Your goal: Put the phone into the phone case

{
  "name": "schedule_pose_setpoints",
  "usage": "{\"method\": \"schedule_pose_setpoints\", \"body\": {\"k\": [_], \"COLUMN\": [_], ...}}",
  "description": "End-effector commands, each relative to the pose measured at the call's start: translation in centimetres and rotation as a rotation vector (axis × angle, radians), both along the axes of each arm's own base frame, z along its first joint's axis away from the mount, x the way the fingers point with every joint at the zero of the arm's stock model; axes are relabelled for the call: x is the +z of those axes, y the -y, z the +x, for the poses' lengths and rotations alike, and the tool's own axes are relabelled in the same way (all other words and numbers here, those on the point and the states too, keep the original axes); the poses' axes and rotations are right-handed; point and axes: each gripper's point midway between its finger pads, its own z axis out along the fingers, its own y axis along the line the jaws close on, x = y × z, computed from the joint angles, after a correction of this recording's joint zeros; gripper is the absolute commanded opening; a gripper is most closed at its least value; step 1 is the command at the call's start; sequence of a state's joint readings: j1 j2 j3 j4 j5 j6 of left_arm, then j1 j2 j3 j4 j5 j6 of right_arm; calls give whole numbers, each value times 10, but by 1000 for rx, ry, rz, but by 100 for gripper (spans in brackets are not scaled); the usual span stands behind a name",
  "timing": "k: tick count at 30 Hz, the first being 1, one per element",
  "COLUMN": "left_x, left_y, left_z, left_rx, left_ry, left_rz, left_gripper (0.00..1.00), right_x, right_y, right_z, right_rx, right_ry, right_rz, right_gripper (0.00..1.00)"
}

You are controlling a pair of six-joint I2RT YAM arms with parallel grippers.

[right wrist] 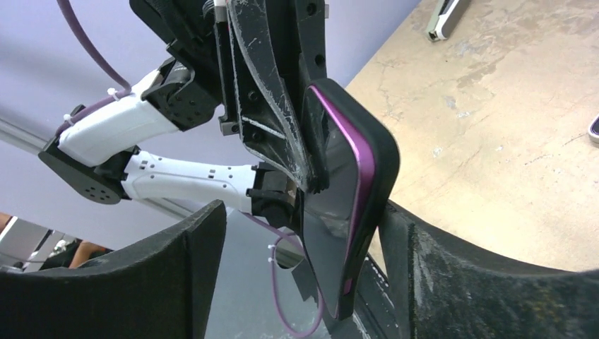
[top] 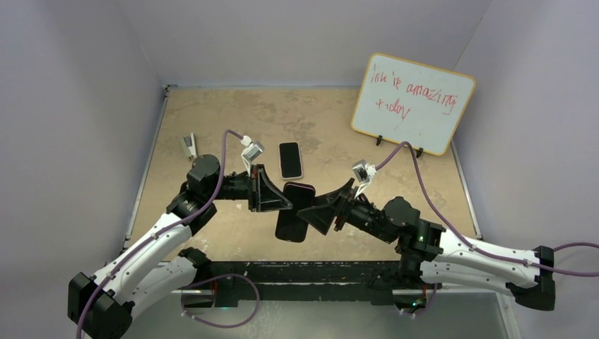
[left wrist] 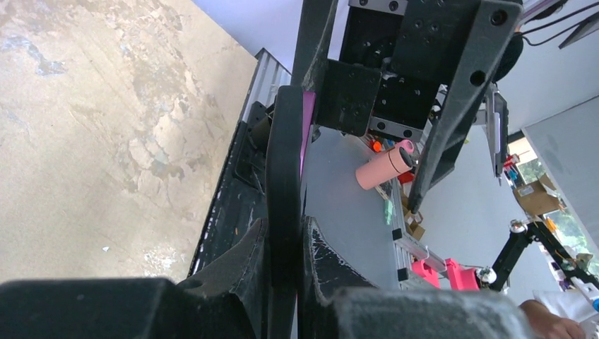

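Next, I put the black phone case down with my left gripper on the table [top: 257, 191] beside the pale-rimmed thing, on the small white object's side.
A black phone case [top: 291, 224] with a purple-edged phone [top: 299, 188] in it hangs in the air over the near middle of the table. My left gripper [top: 282, 201] is shut on its upper part. In the left wrist view the case [left wrist: 285, 155] stands edge-on between the shut fingers of the left gripper [left wrist: 285, 229], with the purple edge [left wrist: 308, 120] showing. My right gripper [top: 319, 213] is open around the lower end. In the right wrist view [right wrist: 304, 212] the case back [right wrist: 373, 159] lies close against the right finger [right wrist: 399, 233], and the left finger stands well apart from the dark screen [right wrist: 332, 198].
A second black phone-shaped thing with a pale rim [top: 289, 160] lies flat on the table behind the grippers. A small white object [top: 188, 145] lies at the left. A whiteboard with red writing [top: 413, 102] stands at the back right. Walls close in the table.
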State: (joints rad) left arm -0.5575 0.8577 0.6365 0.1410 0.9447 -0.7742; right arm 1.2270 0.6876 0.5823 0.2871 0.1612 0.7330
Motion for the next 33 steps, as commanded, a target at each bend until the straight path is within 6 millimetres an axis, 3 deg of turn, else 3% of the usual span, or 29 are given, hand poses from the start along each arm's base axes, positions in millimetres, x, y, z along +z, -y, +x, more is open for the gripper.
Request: {"method": "schedule_pose_setpoints", "body": {"k": [1, 10, 11, 14, 16, 21, 26, 33], "left_x": [20, 7, 4, -9, -22, -42, -35, 21], "left_y": [0, 0, 0, -1, -3, -8, -8, -3], "left_z": [-6, -9, -8, 4, 12, 32, 34, 23], "left_rx": [-44, -73, -72, -2, 46, 152, 167, 154], "left_ry": [83, 56, 50, 27, -11, -44, -43, 0], "left_rz": [-48, -15, -5, 63, 128, 245, 232, 25], "left_gripper": [0, 0, 0, 0, 0, 0, 0, 0], "right_x": [51, 73, 75, 75, 74, 68, 60, 22], "right_y": [7, 24, 26, 28, 26, 16, 6, 3], "right_z": [4, 13, 13, 17, 18, 18, 18, 15], "right_rx": [-34, -109, -117, -138, -138, -124, -104, -74], "right_ry": [9, 24, 32, 52, 62, 50, 30, 13], "right_rz": [133, 235, 242, 228, 210, 156, 112, 12], "right_gripper": [76, 53, 46, 12, 0, 0, 0, 52]}}
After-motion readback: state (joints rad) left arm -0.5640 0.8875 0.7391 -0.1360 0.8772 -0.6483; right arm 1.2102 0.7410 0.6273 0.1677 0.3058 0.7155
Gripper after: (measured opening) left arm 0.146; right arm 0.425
